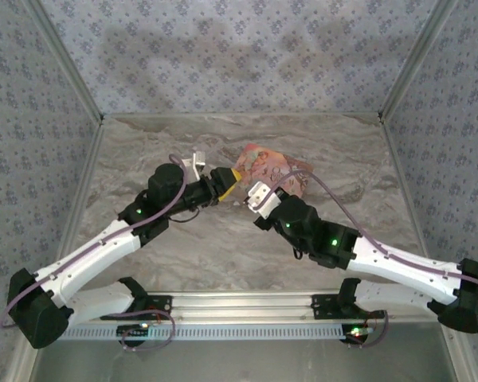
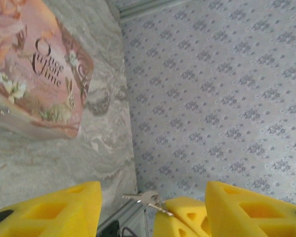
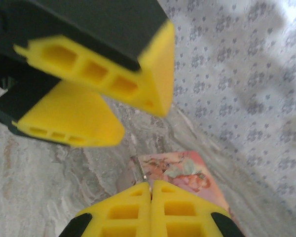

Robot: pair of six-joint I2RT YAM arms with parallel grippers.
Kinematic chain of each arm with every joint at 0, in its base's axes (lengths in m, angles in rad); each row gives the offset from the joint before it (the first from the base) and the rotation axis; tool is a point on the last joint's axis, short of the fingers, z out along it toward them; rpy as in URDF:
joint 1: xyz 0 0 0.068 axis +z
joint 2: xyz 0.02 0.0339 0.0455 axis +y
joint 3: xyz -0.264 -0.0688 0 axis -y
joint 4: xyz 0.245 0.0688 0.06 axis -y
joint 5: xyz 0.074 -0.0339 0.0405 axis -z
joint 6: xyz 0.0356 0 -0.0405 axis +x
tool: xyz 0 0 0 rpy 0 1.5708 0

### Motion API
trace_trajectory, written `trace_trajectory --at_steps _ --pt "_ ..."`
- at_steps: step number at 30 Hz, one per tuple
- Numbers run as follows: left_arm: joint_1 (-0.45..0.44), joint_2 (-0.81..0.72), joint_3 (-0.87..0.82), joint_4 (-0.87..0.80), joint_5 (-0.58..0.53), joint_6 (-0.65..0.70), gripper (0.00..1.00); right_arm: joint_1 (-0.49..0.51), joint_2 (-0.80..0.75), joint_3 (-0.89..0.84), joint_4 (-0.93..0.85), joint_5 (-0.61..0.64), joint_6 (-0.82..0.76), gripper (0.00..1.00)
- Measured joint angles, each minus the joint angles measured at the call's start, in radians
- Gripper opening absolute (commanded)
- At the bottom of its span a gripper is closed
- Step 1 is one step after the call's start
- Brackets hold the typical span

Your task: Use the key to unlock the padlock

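The key lies at a slant across the ends of my right gripper's fingers, so my left gripper will hold it while my right gripper takes the key's head [image 2: 149, 197].
My right gripper [image 3: 151, 183] is shut on a thin silver key [image 3: 139, 170], whose blade sticks out past the fingertips. In the left wrist view the same key [image 2: 147, 199] pokes out of the right gripper's yellow fingers [image 2: 187, 217], in the gap of my left gripper [image 2: 153, 191]. The left gripper stands open with nothing gripped. From above, the left gripper [image 1: 225, 181] and right gripper [image 1: 259, 193] are close together at mid-table, with a gap between them. The padlock is partly in sight at the left edge of the left wrist view.
A pink "Once Upon a Time" box [image 1: 272, 165] lies on the marble table [image 1: 223, 255] just behind both grippers, and its lid [image 2: 34, 69] shows in the left wrist view. Patterned walls [image 1: 239, 48] close in the back and sides.
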Motion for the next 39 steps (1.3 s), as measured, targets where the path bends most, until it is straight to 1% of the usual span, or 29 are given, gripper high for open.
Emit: trace_trajectory --at_steps 4,11,23,26,28,30,33,35,37,39 --pt "-0.026 0.017 0.016 0.001 0.011 -0.034 0.48 0.034 0.006 0.004 0.037 0.048 -0.071 0.00" --pt "-0.044 0.034 0.029 0.003 0.017 -0.067 0.33 0.066 0.013 0.005 0.077 0.098 -0.148 0.00" --pt "-0.044 0.033 0.036 0.011 0.016 -0.068 0.16 0.104 0.015 -0.017 0.117 0.149 -0.234 0.00" --pt "-0.044 0.033 0.036 0.010 0.017 -0.072 0.09 0.119 0.015 -0.024 0.129 0.161 -0.257 0.00" --pt "-0.044 0.032 0.036 0.014 0.017 -0.077 0.01 0.128 0.015 -0.030 0.135 0.173 -0.274 0.00" --pt "-0.042 0.032 0.036 0.017 0.017 -0.082 0.00 0.134 0.016 -0.036 0.138 0.186 -0.287 0.00" --pt "-0.042 0.031 0.036 0.017 0.016 -0.081 0.00 0.141 0.018 -0.036 0.142 0.200 -0.303 0.07" --pt "-0.042 0.031 0.036 0.017 0.016 -0.080 0.00 0.143 0.019 -0.036 0.143 0.205 -0.306 0.18" --pt "-0.042 0.029 0.036 0.017 0.010 -0.072 0.00 0.143 0.019 -0.036 0.137 0.208 -0.302 0.32" --pt "-0.040 0.022 0.036 0.001 -0.003 -0.053 0.00 0.141 0.015 -0.035 0.120 0.206 -0.264 0.41"
